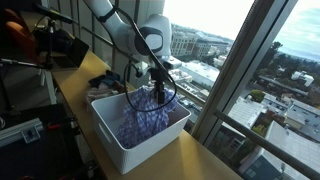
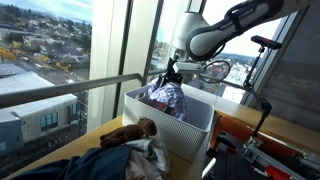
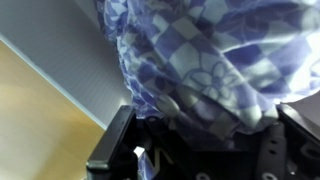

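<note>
My gripper will set the checked cloth down on the pile of clothes [image 1: 104, 84] that sits beside the white bin, and will let go of it there.
A blue-and-white checked cloth with flower prints [image 3: 190, 60] fills the wrist view and bunches down between my black fingers [image 3: 115, 150]. My gripper [image 1: 152, 88] is shut on the cloth, lifting a bunch of it inside the white bin [image 1: 125, 148]. In both exterior views the rest of the cloth [image 2: 168, 97] lies heaped in the bin [image 2: 160, 122], with the gripper [image 2: 172, 76] just above the heap. The fingertips are hidden by fabric.
The bin stands on a wooden counter [image 1: 85, 80] along a large window. A pile of clothes, dark blue and white [image 2: 125, 140], lies on the counter before the bin. More fabric [image 1: 108, 82] sits behind the bin. Equipment and cables [image 1: 35, 45] crowd the counter's inner side.
</note>
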Robot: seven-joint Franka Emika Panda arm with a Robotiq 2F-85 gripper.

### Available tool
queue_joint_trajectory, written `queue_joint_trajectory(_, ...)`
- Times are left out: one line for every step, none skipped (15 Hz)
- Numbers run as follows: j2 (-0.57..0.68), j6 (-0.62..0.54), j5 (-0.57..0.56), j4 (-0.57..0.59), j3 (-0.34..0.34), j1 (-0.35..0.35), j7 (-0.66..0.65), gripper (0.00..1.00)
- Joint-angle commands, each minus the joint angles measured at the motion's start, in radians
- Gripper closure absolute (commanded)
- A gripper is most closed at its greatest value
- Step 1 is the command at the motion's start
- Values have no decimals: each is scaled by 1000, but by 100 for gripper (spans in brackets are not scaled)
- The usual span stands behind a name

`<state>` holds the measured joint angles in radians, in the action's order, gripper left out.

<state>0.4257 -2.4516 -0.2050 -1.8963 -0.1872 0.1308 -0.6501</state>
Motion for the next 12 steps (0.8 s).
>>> queue_joint_trajectory(-165, 32, -21, -56, 8, 10, -6, 100)
queue_joint_trajectory(-205, 41, -34, -58, 12, 17, -14, 100)
queue_joint_trajectory(-241, 50, -46, -57, 21, 23, -21, 100)
queue_joint_trajectory(-278, 63, -61, -53, 33, 28, -30, 100)
queue_joint_trajectory(-313, 85, -76, -44, 51, 30, -36, 100)
queue_joint_trajectory(-345, 103, -95, -35, 72, 34, -49, 100)
queue_joint_trajectory(-379, 124, -107, -26, 96, 35, -56, 100)
queue_joint_trajectory(-411, 146, -124, -17, 123, 38, -70, 100)
queue_joint_trajectory(-442, 170, -133, -7, 153, 39, -78, 100)
queue_joint_trajectory(-468, 199, -141, 7, 187, 42, -90, 100)
queue_joint_trajectory(-491, 226, -142, 23, 219, 43, -96, 100)
queue_joint_trajectory(-500, 245, -152, 39, 257, 49, -117, 100)
